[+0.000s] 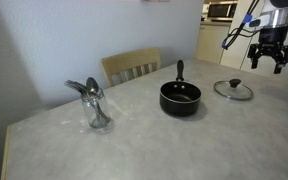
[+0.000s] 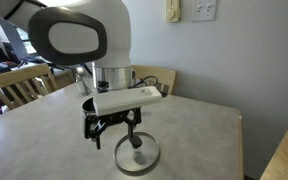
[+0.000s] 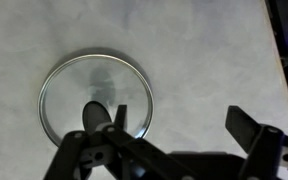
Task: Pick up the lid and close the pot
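Note:
My gripper needs to grab the black knob point(image 1: 235, 83) point(image 3: 95, 115) of the lid, because the knob sticks up above the flat glass.
The lid point(image 1: 234, 89), clear glass with a metal rim and black knob, lies flat on the table to the right of the pot; it also shows in an exterior view point(image 2: 136, 153) and in the wrist view point(image 3: 94, 95). The pot point(image 1: 180, 97), a small black saucepan with its handle pointing to the back, stands open at mid-table. In an exterior view point(image 2: 92, 101) only a sliver of it shows behind the arm. My gripper point(image 1: 267, 64) hangs open and empty above the table, above and to the right of the lid. In the wrist view the gripper's left finger point(image 3: 182, 128) is over the lid, just right of the knob.
A glass with shiny metal utensils point(image 1: 94, 105) stands at the left of the table. A wooden chair point(image 1: 131, 66) is behind the table; chairs point(image 2: 14, 88) also stand at its side. The table edge point(image 2: 242, 150) lies near the lid.

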